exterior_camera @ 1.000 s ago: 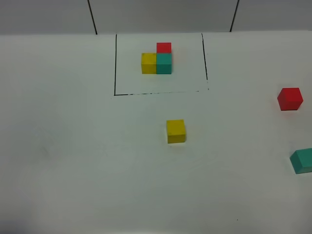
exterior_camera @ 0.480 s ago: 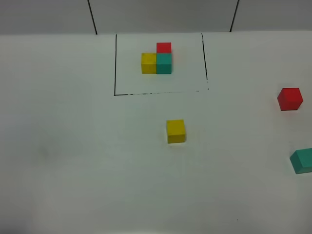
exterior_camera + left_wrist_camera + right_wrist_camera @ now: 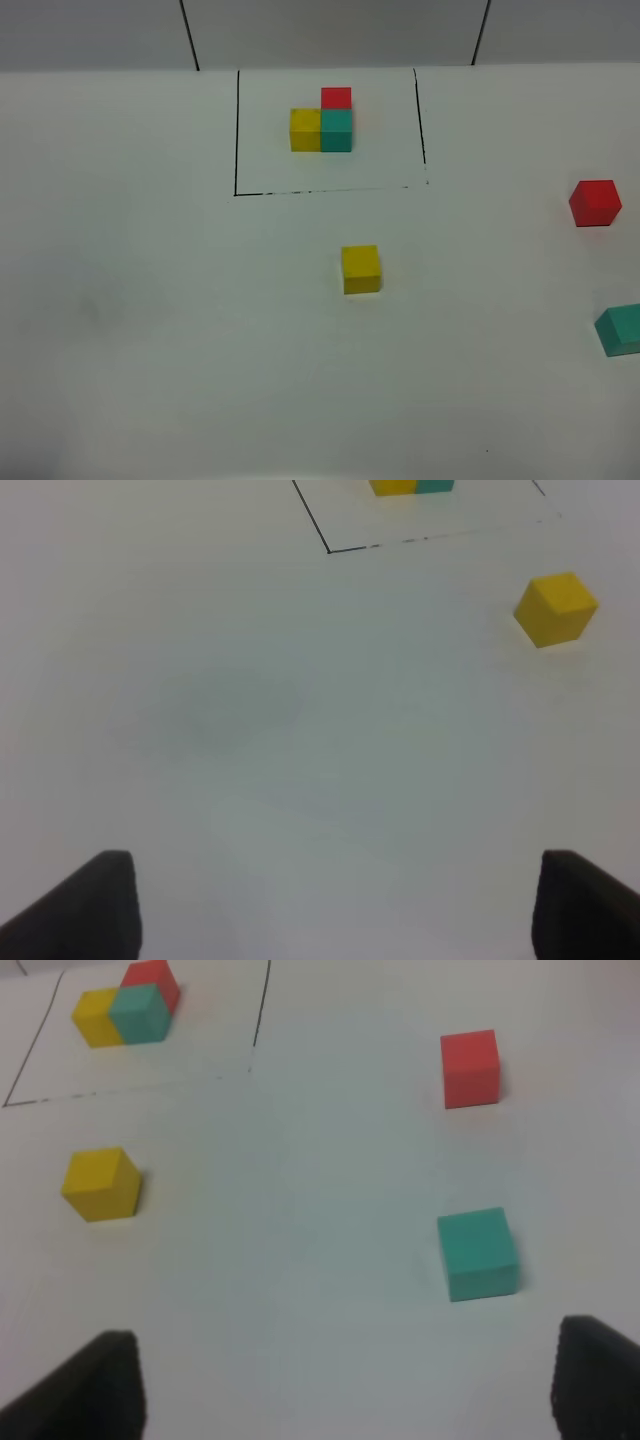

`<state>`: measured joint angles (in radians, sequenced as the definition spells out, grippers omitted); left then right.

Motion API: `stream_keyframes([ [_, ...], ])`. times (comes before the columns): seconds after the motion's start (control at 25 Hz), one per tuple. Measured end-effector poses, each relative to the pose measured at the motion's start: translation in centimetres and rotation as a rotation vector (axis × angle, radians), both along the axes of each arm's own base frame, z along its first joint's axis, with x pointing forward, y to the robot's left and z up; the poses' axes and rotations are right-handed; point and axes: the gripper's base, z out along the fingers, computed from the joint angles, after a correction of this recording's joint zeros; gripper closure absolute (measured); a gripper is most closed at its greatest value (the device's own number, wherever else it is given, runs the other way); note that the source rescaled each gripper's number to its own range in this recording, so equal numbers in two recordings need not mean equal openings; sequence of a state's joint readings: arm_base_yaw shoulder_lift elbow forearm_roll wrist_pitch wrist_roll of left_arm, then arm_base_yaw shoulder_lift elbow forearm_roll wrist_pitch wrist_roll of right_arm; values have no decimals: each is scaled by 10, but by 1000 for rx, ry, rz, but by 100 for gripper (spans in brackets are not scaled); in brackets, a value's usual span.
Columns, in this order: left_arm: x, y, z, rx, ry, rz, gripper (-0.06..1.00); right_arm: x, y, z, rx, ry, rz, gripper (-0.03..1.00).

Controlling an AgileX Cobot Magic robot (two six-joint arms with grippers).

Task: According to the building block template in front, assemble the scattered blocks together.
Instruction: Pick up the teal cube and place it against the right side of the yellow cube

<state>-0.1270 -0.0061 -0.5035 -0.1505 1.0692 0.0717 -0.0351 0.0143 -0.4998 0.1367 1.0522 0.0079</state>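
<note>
My right gripper is to close on the opposite sides [image 3: 621,331] [image 3: 479,1254] of the loose teal cube, because the template has teal next to yellow.
The building block template [image 3: 322,123] is an L-shaped cluster of yellow, teal and red cubes inside a thin black outline at the back of the white table; it also shows in the right wrist view [image 3: 125,1007]. The loose yellow cube [image 3: 361,269] sits mid-table, also in the left wrist view [image 3: 556,608] and the right wrist view [image 3: 101,1183]. The loose red cube [image 3: 595,203] and teal cube [image 3: 620,329] lie at the right edge, also in the right wrist view [image 3: 470,1068] [image 3: 478,1254]. My left gripper [image 3: 330,905] and right gripper [image 3: 340,1385] are open, empty, apart from all cubes.
The white table [image 3: 180,330] runs to a grey wall at the back. The black outline [image 3: 237,130] is drawn flat on the surface. The teal cube is cut by the right edge of the exterior view.
</note>
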Motion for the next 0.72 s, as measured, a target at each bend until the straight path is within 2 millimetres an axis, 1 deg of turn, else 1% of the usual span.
stream_keyframes([
  [0.32, 1, -1, 0, 0, 0, 88, 9, 0, 0, 0, 0, 0, 0, 30],
  [0.72, 1, -1, 0, 0, 1, 90, 9, 0, 0, 0, 1, 0, 1, 30],
])
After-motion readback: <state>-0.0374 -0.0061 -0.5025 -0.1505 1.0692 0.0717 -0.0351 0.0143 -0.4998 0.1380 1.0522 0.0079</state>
